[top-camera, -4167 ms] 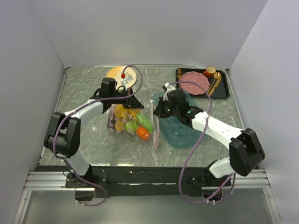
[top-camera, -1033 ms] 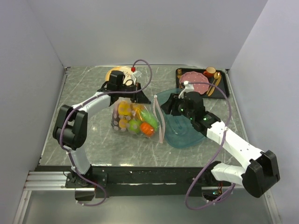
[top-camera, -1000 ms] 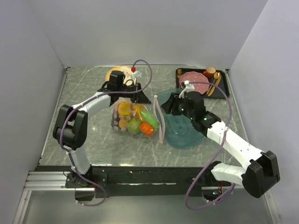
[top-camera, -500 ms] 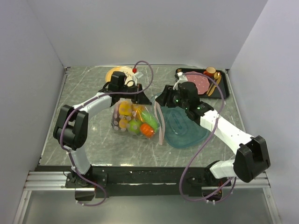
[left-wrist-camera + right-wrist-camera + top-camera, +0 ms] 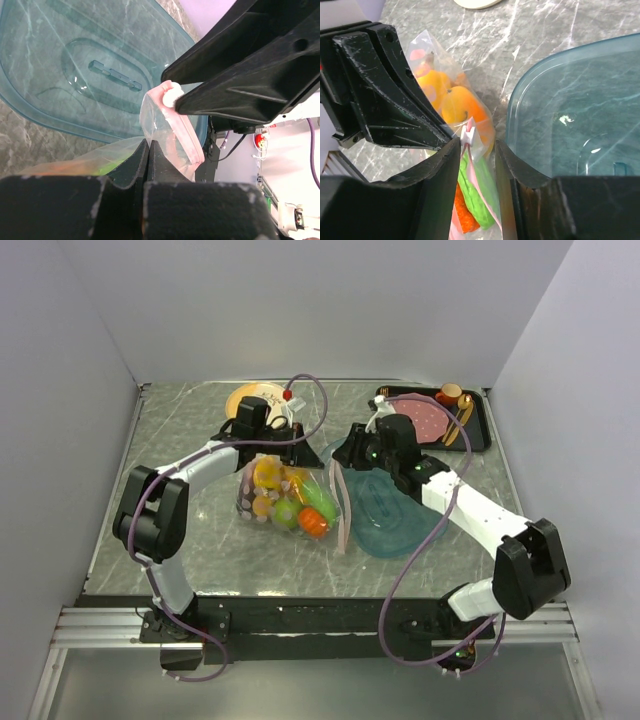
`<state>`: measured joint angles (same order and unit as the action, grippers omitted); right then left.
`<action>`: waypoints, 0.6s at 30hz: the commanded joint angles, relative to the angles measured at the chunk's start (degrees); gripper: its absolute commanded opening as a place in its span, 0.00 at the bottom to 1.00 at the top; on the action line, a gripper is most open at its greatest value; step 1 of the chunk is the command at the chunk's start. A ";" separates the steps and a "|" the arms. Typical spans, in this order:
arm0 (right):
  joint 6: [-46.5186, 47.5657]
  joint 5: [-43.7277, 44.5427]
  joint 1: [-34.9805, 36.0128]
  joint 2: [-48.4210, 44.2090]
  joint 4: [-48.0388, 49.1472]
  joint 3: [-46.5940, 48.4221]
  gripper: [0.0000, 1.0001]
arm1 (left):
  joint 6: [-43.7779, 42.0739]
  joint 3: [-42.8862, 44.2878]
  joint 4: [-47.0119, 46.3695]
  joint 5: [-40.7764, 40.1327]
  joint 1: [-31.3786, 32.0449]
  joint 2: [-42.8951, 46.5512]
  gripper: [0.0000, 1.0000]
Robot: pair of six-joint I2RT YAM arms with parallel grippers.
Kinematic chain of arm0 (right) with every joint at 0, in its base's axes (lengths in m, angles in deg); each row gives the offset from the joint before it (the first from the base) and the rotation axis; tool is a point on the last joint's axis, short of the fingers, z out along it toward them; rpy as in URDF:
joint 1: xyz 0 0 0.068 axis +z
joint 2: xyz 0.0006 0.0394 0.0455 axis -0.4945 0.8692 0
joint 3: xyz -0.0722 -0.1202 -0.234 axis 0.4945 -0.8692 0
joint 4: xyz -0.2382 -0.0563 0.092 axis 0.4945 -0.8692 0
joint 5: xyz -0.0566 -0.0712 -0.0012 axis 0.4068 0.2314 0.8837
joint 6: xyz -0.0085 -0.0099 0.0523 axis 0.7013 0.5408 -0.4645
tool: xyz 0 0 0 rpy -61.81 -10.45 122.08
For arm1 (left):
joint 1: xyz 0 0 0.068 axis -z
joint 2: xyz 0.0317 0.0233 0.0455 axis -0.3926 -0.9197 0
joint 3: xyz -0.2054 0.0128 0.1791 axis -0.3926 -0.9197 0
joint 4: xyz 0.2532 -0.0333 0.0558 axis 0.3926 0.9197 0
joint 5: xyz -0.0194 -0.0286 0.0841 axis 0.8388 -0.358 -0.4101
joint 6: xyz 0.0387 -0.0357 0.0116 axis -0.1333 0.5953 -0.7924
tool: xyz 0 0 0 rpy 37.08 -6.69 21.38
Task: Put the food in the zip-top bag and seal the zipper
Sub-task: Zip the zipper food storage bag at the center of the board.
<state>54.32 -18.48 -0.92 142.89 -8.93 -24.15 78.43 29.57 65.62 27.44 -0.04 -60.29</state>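
My left gripper pinches plastic away from the slider; it should open and pinch the bag's corner [image 5: 155,93] close beside the slider before my right gripper pulls.
The zip-top bag [image 5: 288,498] lies mid-table with the food [image 5: 290,502] inside: orange pieces [image 5: 454,107], a green cucumber [image 5: 476,192] and a red-orange tomato [image 5: 461,216]. The pink zipper [image 5: 341,510] runs along the bag's right edge, and its white slider [image 5: 469,134] sits at the far end. My left gripper [image 5: 300,452] is shut on the clear plastic at that far corner, as the left wrist view [image 5: 148,142] shows. My right gripper [image 5: 476,144] is open, with a finger on each side of the slider [image 5: 172,95].
A teal oval tray [image 5: 395,515] lies right of the bag, under my right arm. A black tray with a pink plate [image 5: 420,418] is at the back right. A yellow and white plate [image 5: 250,398] is behind my left gripper. Walls enclose three sides.
My right gripper has moved left from over the teal tray to the far end of the zipper and now straddles the slider. My left gripper keeps its hold on the bag corner.
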 commanded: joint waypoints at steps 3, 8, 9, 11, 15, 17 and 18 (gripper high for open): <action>-0.18 -1.26 -0.32 1.36 3.28 2.98 0.42 | 0.74 -0.14 -2.98 0.80 0.22 3.62 0.01; -0.62 -0.47 -0.32 1.18 3.80 2.80 0.38 | 0.74 -0.14 -2.98 1.06 0.22 3.35 0.01; -0.71 -0.55 -0.32 1.36 3.98 2.98 0.36 | 0.82 -0.05 -2.98 1.06 0.22 3.27 0.01; -0.79 -0.90 -0.32 1.80 3.81 3.41 0.29 | 1.09 -0.23 -3.59 1.24 0.31 3.27 0.01; -0.62 -0.64 -0.32 2.24 3.72 3.59 0.21 | 1.27 -0.49 -3.95 1.06 0.31 3.79 0.01; -0.27 -0.99 -0.32 2.24 3.72 3.59 0.18 | 1.35 -0.49 -3.95 0.97 0.31 3.62 0.01; -0.27 -1.08 -0.32 1.98 3.98 3.33 0.16 | 1.27 -0.49 -3.78 0.89 0.31 3.62 0.01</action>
<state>53.60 -19.42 -0.92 144.75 -7.27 -23.18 79.29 29.09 64.20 27.42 -0.04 -60.03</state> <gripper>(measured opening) 0.192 0.014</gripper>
